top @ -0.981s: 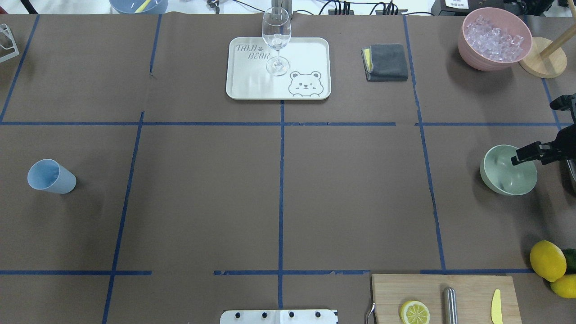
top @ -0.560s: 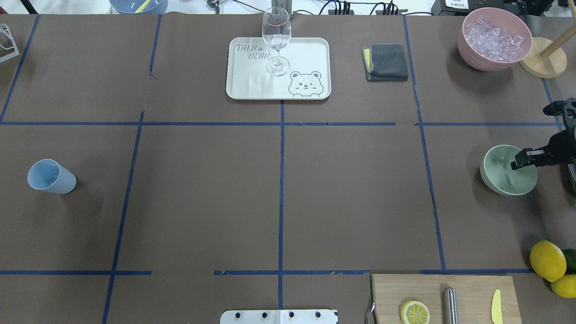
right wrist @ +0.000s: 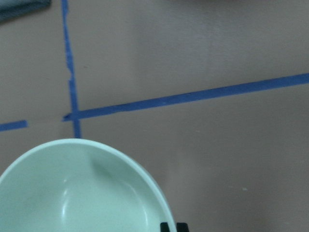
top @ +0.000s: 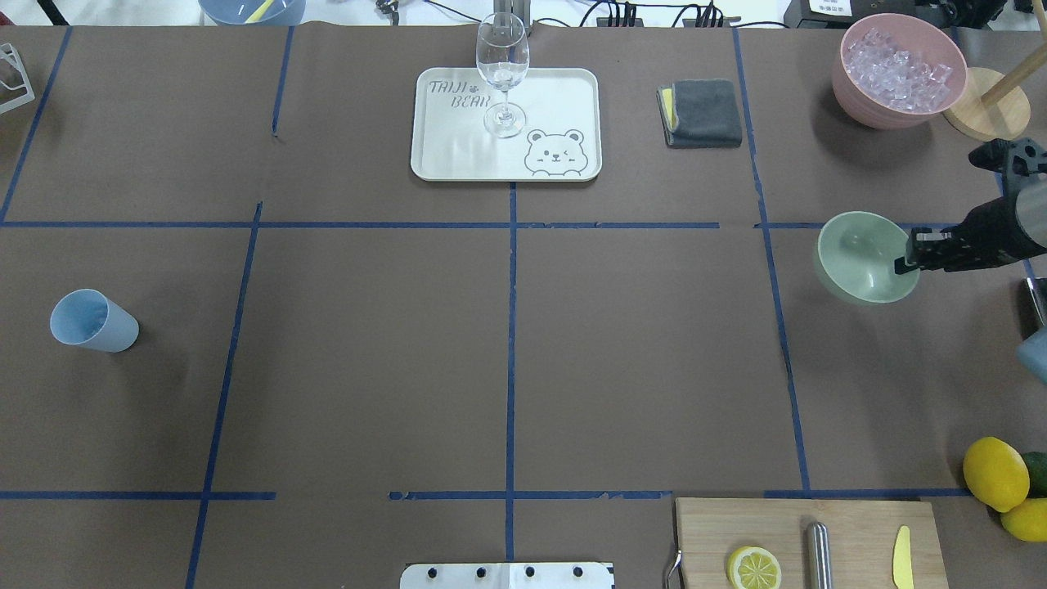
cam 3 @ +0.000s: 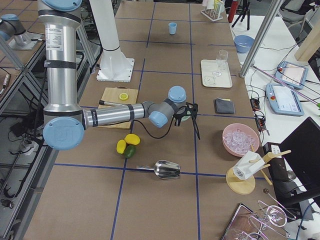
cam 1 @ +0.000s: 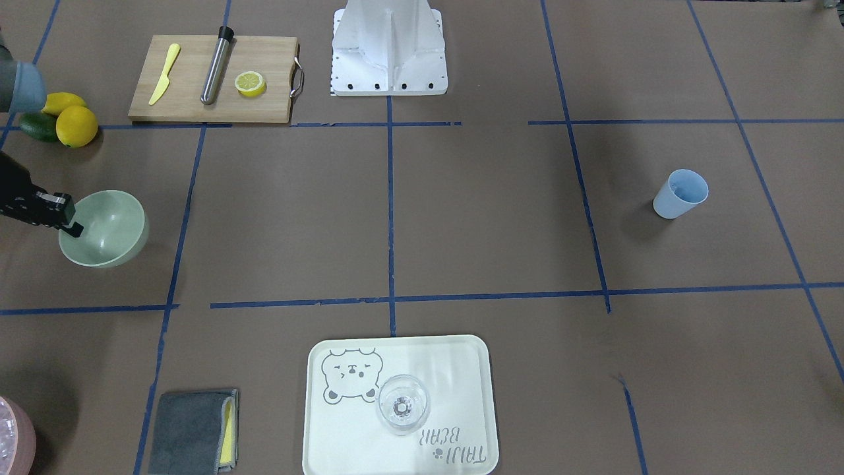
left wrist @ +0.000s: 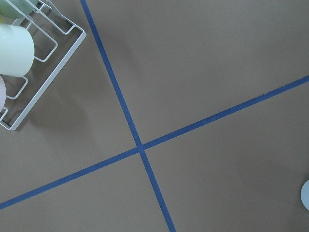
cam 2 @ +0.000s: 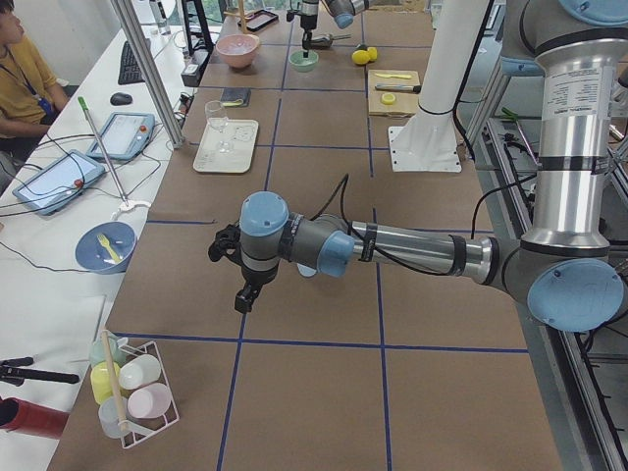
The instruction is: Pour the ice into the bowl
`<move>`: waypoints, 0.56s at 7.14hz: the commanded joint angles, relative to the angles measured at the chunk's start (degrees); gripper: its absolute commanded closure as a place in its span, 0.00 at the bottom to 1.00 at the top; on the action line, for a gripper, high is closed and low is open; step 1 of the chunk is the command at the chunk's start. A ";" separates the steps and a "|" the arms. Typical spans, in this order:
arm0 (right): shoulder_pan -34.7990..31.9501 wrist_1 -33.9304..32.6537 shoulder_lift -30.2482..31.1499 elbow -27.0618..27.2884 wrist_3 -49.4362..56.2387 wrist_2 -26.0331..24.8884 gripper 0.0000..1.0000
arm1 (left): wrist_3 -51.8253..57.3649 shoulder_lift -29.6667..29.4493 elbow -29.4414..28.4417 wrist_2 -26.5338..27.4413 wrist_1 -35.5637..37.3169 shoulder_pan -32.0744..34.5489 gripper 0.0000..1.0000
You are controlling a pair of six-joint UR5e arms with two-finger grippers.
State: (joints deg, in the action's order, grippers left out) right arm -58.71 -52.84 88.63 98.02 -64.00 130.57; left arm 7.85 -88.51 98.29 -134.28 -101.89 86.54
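My right gripper will let go of the sage-green bowl just past the middle blue line [cam 1: 440, 202], toward the light blue cup.
The sage-green bowl [top: 859, 255] is at the table's right side, and it also shows in the front view [cam 1: 109, 227] and the right wrist view [right wrist: 82, 193]. It is empty and slightly tilted. My right gripper [top: 906, 263] is shut on the bowl's right rim [cam 1: 66, 223]. The ice [top: 896, 69] is heaped in a pink container [top: 851, 90] at the far right corner. My left gripper [cam 2: 232, 273] shows only in the left side view, hanging over bare table, and I cannot tell whether it is open or shut.
A tray [top: 458, 155] with a clear glass [top: 502, 74] stands at the far centre. A grey cloth [top: 703, 113], a wooden stand [top: 986, 106], a light blue cup [top: 92, 321], a cutting board [top: 851, 532] with a lemon slice [top: 753, 568], lemons [top: 995, 473] and a metal scoop [cam 3: 166, 170] lie around.
My right gripper closed on the bowl's rim, then carried the bowl away from the robot and toward the table's middle. The bowl now sits tilted.
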 commanded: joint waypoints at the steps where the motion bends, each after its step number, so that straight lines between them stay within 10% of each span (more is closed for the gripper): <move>1: 8.65 -0.16 -10.09 1.65 -18.10 -3.98 1.00 | -0.20 0.01 -0.21 -2.56 -1.98 -0.15 0.00; 4: 24.64 -18.03 -31.09 0.78 -30.66 -17.48 1.00 | -2.40 -0.08 0.32 -4.85 -3.05 -1.98 0.00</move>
State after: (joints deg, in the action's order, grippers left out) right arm -40.55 -62.88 65.60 99.20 -91.86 119.39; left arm 5.92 -88.52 98.26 -138.72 -104.70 85.45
